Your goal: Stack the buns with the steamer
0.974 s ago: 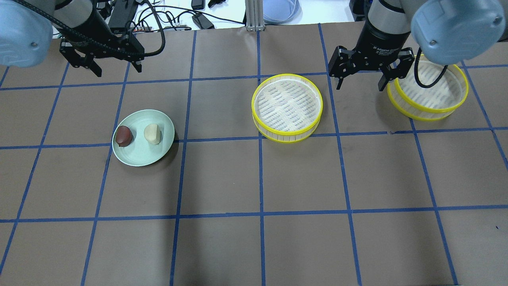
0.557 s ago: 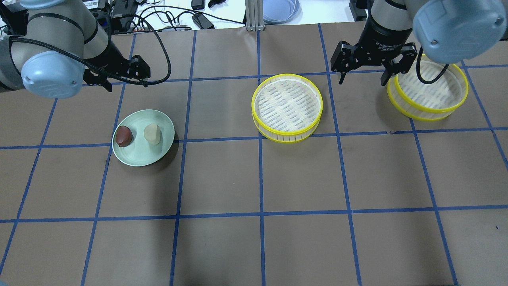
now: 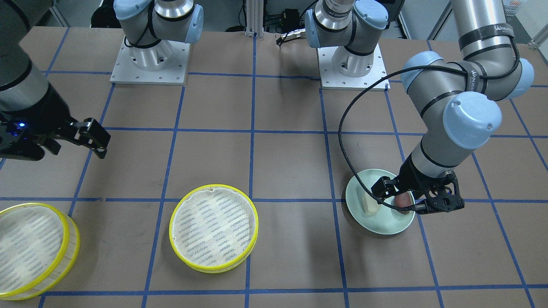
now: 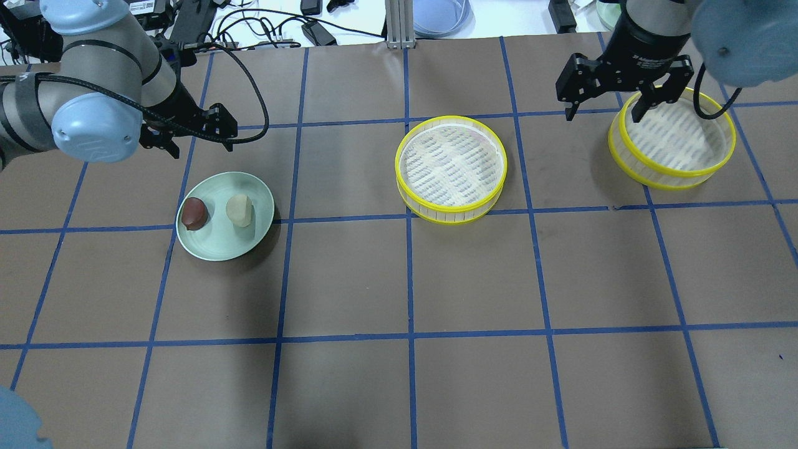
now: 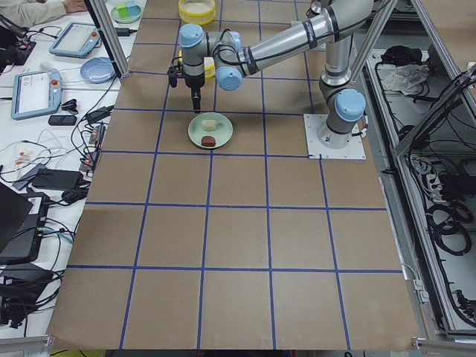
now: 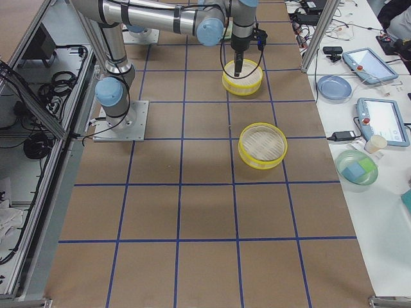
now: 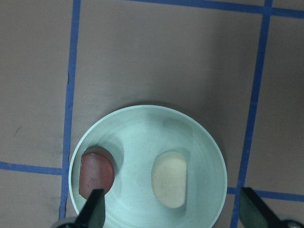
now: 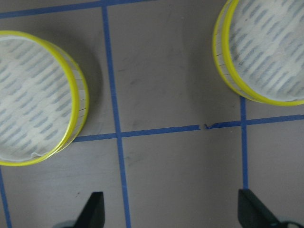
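Observation:
Next, my left gripper grabs across the middle of the cream-white bun (image 3: 370, 205) (image 7: 169, 181), which is next to the dark reddish-brown bun on the pale green plate.
A dark reddish-brown bun (image 4: 194, 213) and a cream-white bun (image 4: 239, 209) lie side by side on a pale green plate (image 4: 224, 248). My left gripper (image 4: 197, 138) is open and empty, and hovers above the plate. In its wrist view the plate (image 7: 142, 114) lies below, with the brown bun (image 7: 96, 173) near one fingertip and the cream bun (image 7: 170, 179) between the two. One steamer tier (image 4: 451, 168) stands mid-table and the other (image 4: 673, 140) at the far right. My right gripper (image 4: 603, 111) is open and empty, above bare table between the two tiers.
Blue tape lines mark a grid on the brown table. Beyond the table's far edge are cables, boxes and a metal post (image 4: 399, 25). The two arm bases (image 3: 150, 60) (image 3: 351, 64) stand on the robot's side.
My left arm has swung in from the back left toward the plate, and its gripper now hovers over it. My right gripper has moved right, toward the right tier. Buns and tiers have not moved.

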Robot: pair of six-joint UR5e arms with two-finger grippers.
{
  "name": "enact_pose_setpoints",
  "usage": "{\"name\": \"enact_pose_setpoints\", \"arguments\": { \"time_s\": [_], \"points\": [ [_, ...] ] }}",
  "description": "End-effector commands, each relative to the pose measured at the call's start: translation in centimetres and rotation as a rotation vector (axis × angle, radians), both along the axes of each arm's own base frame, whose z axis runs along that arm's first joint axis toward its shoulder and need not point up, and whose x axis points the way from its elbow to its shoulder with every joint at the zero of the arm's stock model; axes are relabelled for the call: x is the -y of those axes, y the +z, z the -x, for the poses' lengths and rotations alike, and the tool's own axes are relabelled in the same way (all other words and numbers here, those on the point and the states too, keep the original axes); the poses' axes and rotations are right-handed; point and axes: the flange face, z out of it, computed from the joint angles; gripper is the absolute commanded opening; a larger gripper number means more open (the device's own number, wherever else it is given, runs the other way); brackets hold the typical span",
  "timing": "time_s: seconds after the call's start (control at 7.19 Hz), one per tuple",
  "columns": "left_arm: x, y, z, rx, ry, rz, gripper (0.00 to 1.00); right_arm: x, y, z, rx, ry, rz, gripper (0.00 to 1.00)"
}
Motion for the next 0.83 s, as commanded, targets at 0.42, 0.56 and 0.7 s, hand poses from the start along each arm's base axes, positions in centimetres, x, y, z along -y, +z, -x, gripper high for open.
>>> {"name": "enact_pose_setpoints", "arguments": {
  "time_s": [0.42, 0.56, 0.7],
  "points": [
    [0.8, -10.1, -0.2, -0.035, -0.053, -0.173, 1.00, 8.0, -9.0, 22.4, -0.121, 0.067, 0.083, 1.00],
    [0.9, -11.4, -0.2, -0.038, -0.059, -0.197, 0.68, 9.2, -11.9, 24.6, -0.102, 0.098, 0.063, 1.00],
    [0.9, -12.4, -0.3, -0.040, -0.060, -0.214, 0.23, 9.7, -13.4, 25.8, -0.110, 0.125, 0.071, 1.00]
  ]
}}
